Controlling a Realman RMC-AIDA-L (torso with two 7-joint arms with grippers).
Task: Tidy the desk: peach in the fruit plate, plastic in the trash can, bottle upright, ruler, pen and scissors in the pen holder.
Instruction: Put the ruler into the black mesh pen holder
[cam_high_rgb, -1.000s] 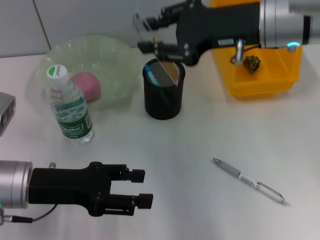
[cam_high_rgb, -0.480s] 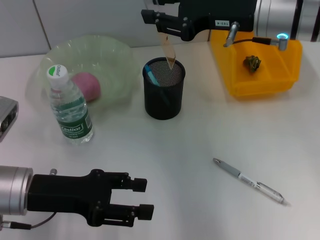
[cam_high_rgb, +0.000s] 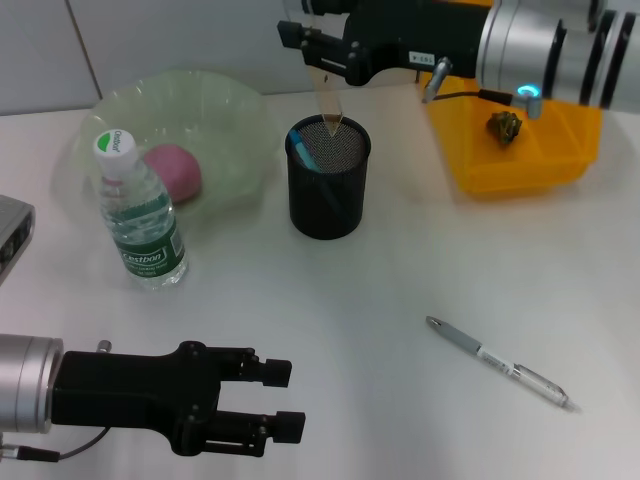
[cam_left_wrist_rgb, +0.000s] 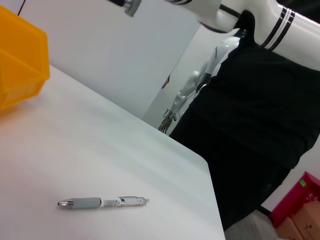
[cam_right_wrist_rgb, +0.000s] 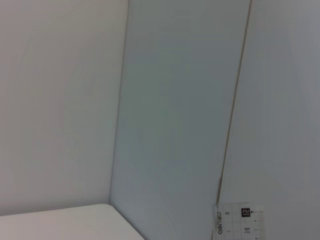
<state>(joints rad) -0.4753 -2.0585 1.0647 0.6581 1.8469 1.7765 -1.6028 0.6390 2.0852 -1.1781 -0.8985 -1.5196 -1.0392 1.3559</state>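
The clear ruler, now upright at the holder's mouth, will be let go by my right gripper inside the black mesh pen holder (cam_high_rgb: 322, 160), next to the blue item.
My right gripper (cam_high_rgb: 320, 55) hangs above the black mesh pen holder (cam_high_rgb: 329, 195), shut on a clear ruler (cam_high_rgb: 327, 100) that stands upright with its lower tip at the holder's mouth. The ruler's (cam_right_wrist_rgb: 238, 223) printed end shows in the right wrist view. A blue item (cam_high_rgb: 303, 150) sticks up inside the holder. The pink peach (cam_high_rgb: 174, 170) lies in the green fruit plate (cam_high_rgb: 230, 110). The bottle (cam_high_rgb: 140, 215) stands upright beside the plate. A grey pen (cam_high_rgb: 497, 360) lies on the table at the right, and the pen (cam_left_wrist_rgb: 102, 202) also shows in the left wrist view. My left gripper (cam_high_rgb: 285, 398) rests open near the front left.
The yellow trash can (cam_high_rgb: 520, 165) stands at the back right with crumpled plastic (cam_high_rgb: 505, 125) inside. The yellow can (cam_left_wrist_rgb: 20, 65) also shows in the left wrist view. A grey device (cam_high_rgb: 12, 235) sits at the left edge.
The right gripper has swung the ruler from a slant in the pen holder to upright and lifted it slightly. The left arm has barely shifted.
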